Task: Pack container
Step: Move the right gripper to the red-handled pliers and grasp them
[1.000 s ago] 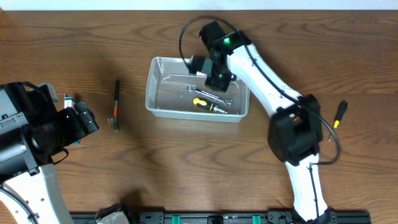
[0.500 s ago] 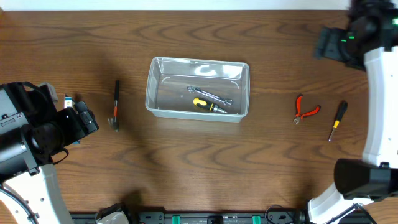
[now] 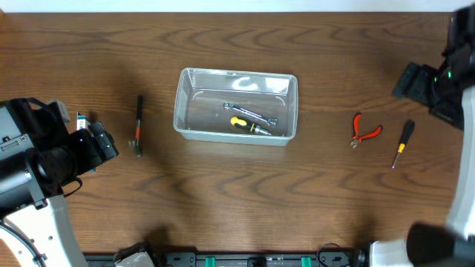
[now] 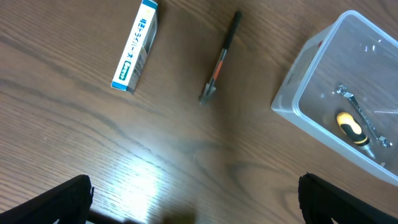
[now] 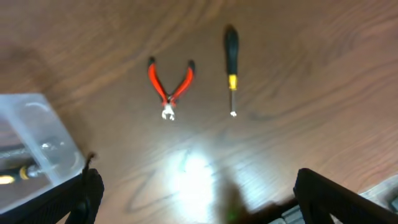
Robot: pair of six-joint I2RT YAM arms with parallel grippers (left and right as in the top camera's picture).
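Note:
The red pliers have a handle that lies nearer the black-yellow screwdriver, and my right gripper will close on the middle of the red pliers' handle [image 3: 371, 134] [image 5: 184, 82].
The clear plastic container [image 3: 235, 106] stands at the table's middle back and holds a wrench [image 3: 250, 113] and a yellow-black screwdriver [image 3: 249, 126]; it also shows in the left wrist view [image 4: 336, 99] and at the left edge of the right wrist view [image 5: 34, 134]. Red pliers [image 3: 364, 132] [image 5: 170, 84] and a black-yellow screwdriver [image 3: 401, 143] [image 5: 231, 62] lie on the right. A small hammer [image 3: 138, 124] [image 4: 219, 57] and a blue-white box [image 4: 135, 45] lie on the left. My left gripper [image 4: 196, 199] is open and empty. My right gripper [image 5: 196, 196] is open and empty, high above the right tools.
The right arm [image 3: 438, 85] hangs over the table's right edge. The left arm [image 3: 44, 156] sits at the left edge. Black rails [image 3: 245, 259] run along the front edge.
My right arm has swung from over the container to the far right, uncovering the pliers. The left arm has not moved.

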